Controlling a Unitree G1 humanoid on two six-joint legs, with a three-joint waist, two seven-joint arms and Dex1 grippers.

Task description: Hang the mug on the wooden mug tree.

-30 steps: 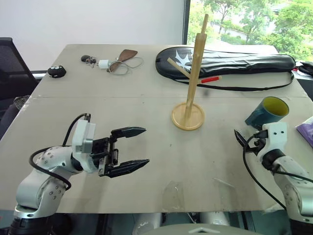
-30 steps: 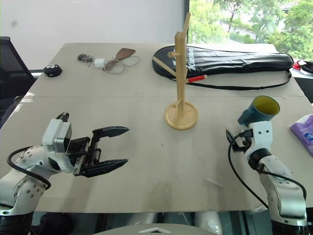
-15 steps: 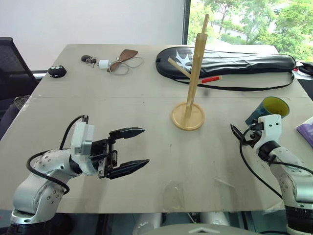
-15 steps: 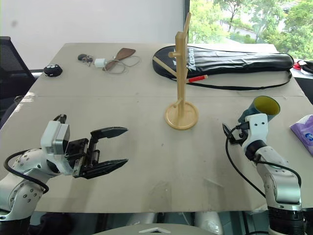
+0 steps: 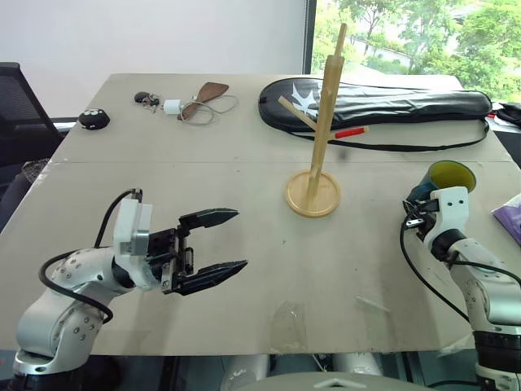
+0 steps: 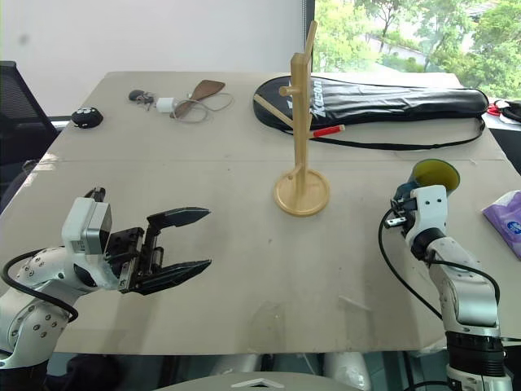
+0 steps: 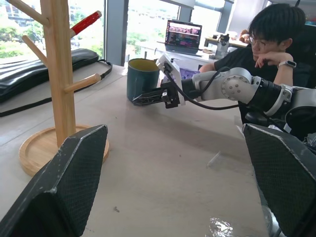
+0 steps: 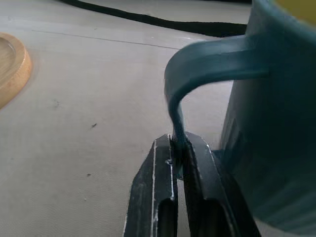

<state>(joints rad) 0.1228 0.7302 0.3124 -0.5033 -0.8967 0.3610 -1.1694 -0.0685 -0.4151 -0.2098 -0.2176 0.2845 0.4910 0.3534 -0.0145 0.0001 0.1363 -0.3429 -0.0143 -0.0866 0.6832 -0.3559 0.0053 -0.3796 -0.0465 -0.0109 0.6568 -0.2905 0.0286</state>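
The robot's right gripper will let go of the teal mug, now upright near the table's edge, on the red-tipped peg of the wooden mug tree (image 5: 353,132).
The teal mug (image 5: 444,176) with a yellow inside stands upright near the table's right edge. Its handle (image 8: 197,61) faces my right gripper (image 8: 177,148), whose two black fingers are shut on the handle's lower end. The left wrist view shows that gripper (image 7: 148,97) pressed against the mug (image 7: 140,79). The wooden mug tree (image 5: 324,114) stands on its round base (image 5: 313,198) at mid-table, to the left of the mug. My left gripper (image 5: 242,239) hovers open and empty over the near left of the table, pointing toward the tree.
A long black racket bag (image 5: 383,102) lies behind the tree. Keys and a white cable (image 5: 191,103) and a small black object (image 5: 94,119) lie at the far left. A purple packet (image 5: 511,213) sits at the right edge. A person (image 7: 269,44) sits beyond the table's right side.
My right gripper has moved forward to the mug and shut on its handle. The left gripper has stayed where it was, still open.
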